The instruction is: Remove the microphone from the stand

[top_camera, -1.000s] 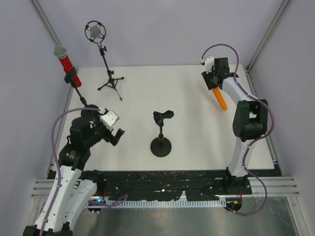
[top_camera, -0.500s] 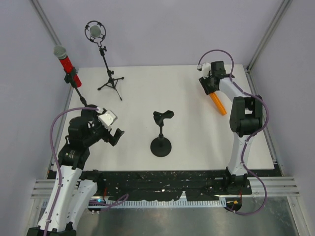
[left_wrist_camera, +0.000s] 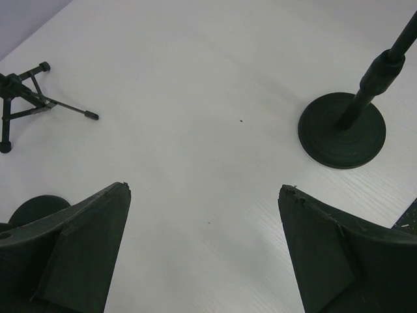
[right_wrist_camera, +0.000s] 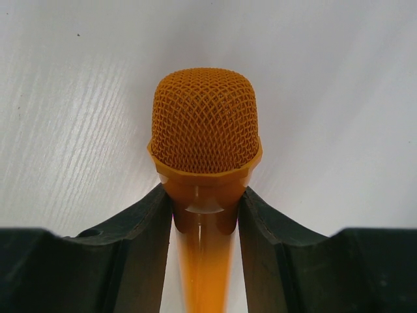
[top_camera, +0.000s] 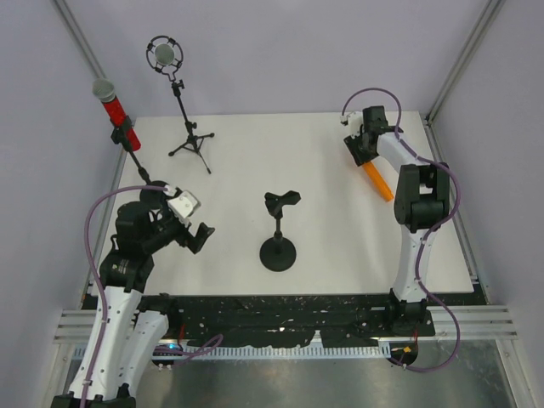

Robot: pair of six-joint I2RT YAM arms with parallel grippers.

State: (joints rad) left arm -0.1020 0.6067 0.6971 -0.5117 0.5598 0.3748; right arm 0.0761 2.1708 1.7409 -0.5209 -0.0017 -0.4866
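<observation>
The orange microphone, now held over the white table, will go down on the bare white table (top_camera: 349, 186) beyond the black stand, toward the side of my right gripper.
My right gripper (top_camera: 359, 150) is shut on an orange microphone (top_camera: 377, 180) near the table's far right. In the right wrist view the fingers clamp the neck just below the orange mesh head (right_wrist_camera: 205, 124), over the white table. The black stand (top_camera: 279, 231) is upright mid-table, its clip (top_camera: 282, 201) empty, well left of the microphone. My left gripper (top_camera: 201, 233) hangs open over the left part of the table with nothing between its fingers. The left wrist view shows the stand's round base (left_wrist_camera: 342, 129) ahead to the right.
A red microphone (top_camera: 110, 104) sits on a slanted stand at the far left. A black studio microphone (top_camera: 164, 55) stands on a tripod (top_camera: 191, 141) at the back left; its legs (left_wrist_camera: 26, 98) show in the left wrist view. Frame posts rise at both back corners.
My right gripper has moved down with the orange microphone, barely shifting sideways. The left arm has barely moved.
</observation>
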